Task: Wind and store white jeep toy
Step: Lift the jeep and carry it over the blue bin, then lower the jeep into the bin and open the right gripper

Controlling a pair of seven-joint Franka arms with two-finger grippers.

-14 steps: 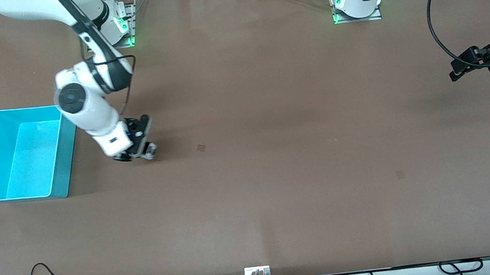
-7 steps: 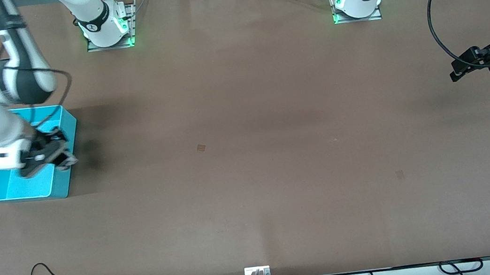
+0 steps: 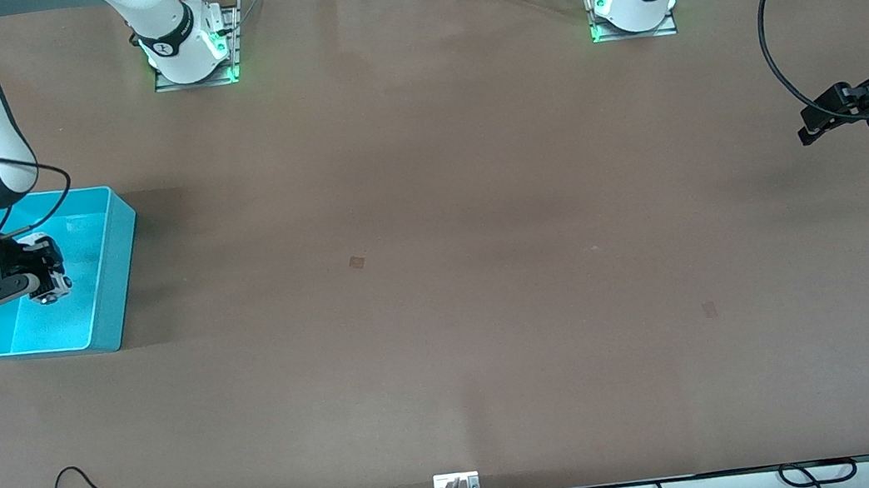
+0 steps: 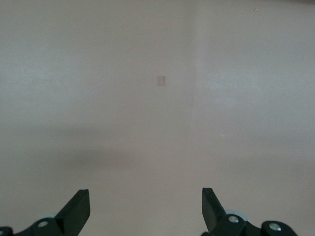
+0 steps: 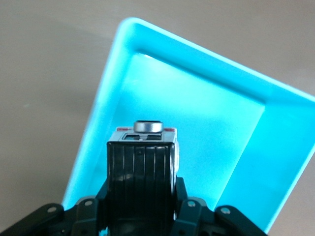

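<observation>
Next, I release the white jeep toy with my right gripper on the cyan bin's bottom (image 3: 78,271), toward the side of the bin that faces the open table. The jeep is now in the air over the bin.
My right gripper (image 3: 47,288) is shut on the white jeep toy (image 3: 54,286) and holds it in the air over the inside of the cyan bin (image 3: 112,278). In the right wrist view the toy's ribbed black roof (image 5: 141,167) fills the space between my jaws, with its spare wheel (image 5: 148,126) and white rear end over the cyan bin floor (image 5: 216,128). My left gripper (image 3: 808,130) is open and empty, held above the bare table at the left arm's end. Its two black fingertips (image 4: 78,209) show wide apart over the brown table.
The cyan bin stands at the right arm's end of the brown table (image 3: 439,277). A small dark square mark (image 3: 356,262) lies near the table's middle and another (image 3: 709,309) nearer the front camera. Cables hang along the front edge.
My right gripper has carried the white jeep toy from the table beside the bin, toward the right arm's end, to over the bin's inside. The left arm has not moved.
</observation>
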